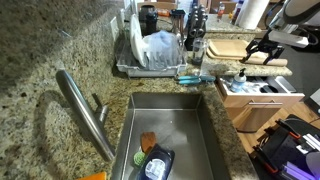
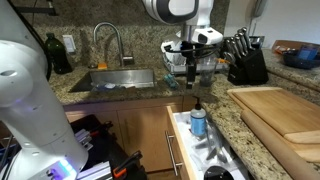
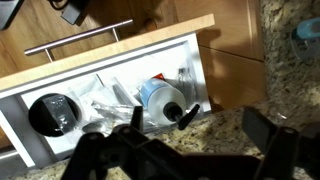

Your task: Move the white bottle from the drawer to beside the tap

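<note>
The white bottle's black pump top [image 1: 242, 73] [image 3: 173, 111], above its blue label, is the next spot that my gripper needs to move to, and it should close there.
The white bottle [image 3: 158, 96] has a blue label and a black pump top. It stands in the open drawer [image 3: 60, 80], and it shows in both exterior views [image 1: 241, 78] [image 2: 198, 122]. My gripper [image 3: 200, 140] is open and empty. It hangs above the granite counter edge just beside the drawer and is apart from the bottle; it also shows in both exterior views [image 1: 262, 50] [image 2: 191, 72]. The tap [image 1: 85, 110] [image 2: 108, 40] stands behind the sink, far from the drawer.
The sink [image 1: 170, 125] holds a few items. A dish rack [image 1: 150, 52], a teal brush [image 1: 195, 77], a knife block [image 2: 245, 62] and a wooden cutting board [image 2: 280, 112] stand on the counter. A black round object [image 3: 50, 113] and plastic wrappers lie in the drawer.
</note>
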You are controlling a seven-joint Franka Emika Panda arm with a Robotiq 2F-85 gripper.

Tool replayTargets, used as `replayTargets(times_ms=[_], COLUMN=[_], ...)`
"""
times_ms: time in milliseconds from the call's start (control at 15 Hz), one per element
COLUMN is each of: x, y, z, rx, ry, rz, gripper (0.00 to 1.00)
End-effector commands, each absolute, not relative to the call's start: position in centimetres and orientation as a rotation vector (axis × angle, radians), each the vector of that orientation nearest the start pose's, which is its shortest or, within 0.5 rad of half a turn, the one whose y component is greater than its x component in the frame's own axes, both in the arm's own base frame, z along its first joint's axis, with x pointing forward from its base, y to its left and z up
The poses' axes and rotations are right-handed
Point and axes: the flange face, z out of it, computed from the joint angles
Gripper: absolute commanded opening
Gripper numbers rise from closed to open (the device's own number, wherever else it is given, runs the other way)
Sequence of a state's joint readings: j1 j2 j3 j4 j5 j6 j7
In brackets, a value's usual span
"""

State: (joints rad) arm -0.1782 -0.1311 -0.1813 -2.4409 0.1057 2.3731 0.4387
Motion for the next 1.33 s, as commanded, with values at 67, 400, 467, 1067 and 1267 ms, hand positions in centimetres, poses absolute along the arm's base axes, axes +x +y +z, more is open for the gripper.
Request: replayTargets(times_ms=[67, 400, 467, 1067, 1267], x=[44.6, 46.3, 46.5, 48.0, 47.5], y=[-17.2, -17.6, -17.6, -18.0, -17.7], z=[34.4, 32.1, 31.8, 29.8, 30.4], rx=[-2.706, -2.539, -2.486, -2.434, -2.429], ry=[1.403, 1.697, 1.759, 1.948, 1.967], rz=[-0.038, -0.006, -0.001, -0.172, -0.173], gripper=[1.0, 1.0, 1.0, 1.0, 1.0])
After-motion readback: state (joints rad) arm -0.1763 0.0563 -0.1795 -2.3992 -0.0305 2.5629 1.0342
